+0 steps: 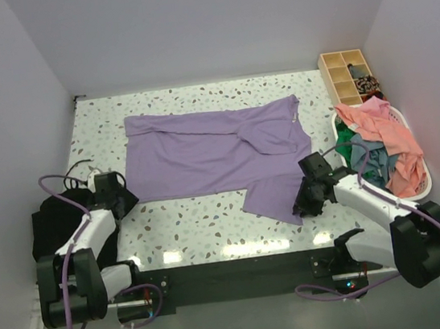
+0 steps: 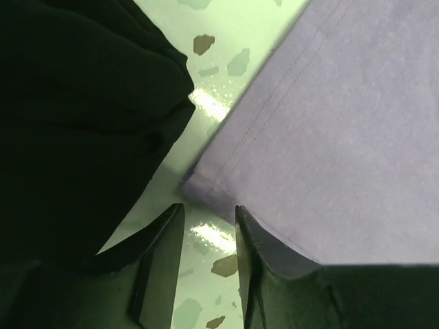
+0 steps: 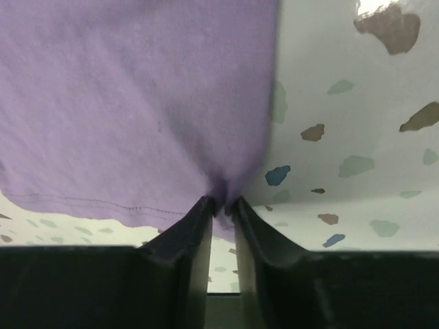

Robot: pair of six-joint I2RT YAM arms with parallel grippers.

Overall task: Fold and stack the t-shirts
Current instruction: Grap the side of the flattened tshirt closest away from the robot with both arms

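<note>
My left gripper's open fingers are just short of the lavender t-shirt's corner, so I need to move in and pinch the t-shirt's edge [image 2: 217, 207] beside that corner before folding.
A lavender t-shirt [image 1: 210, 149] lies spread on the speckled table [image 1: 195, 224], its near right sleeve laid out toward the near edge. My right gripper [image 1: 304, 202] sits at that sleeve's near corner. In the right wrist view the right gripper [image 3: 221, 202] is shut on a bunched pinch of the lavender cloth [image 3: 137, 103]. My left gripper [image 1: 121, 200] is at the shirt's near left corner. In the left wrist view its jaws [image 2: 209, 209] stand partly open over bare table, and the hemmed corner [image 2: 202, 181] lies just past the tips.
A black fabric bundle [image 1: 57, 222] lies by the left arm, close to the left fingers [image 2: 75, 123]. A white basket [image 1: 427, 178] at the right holds a salmon-pink t-shirt [image 1: 391, 138] and teal cloth [image 1: 370, 162]. A wooden compartment tray [image 1: 348, 75] stands at the back right.
</note>
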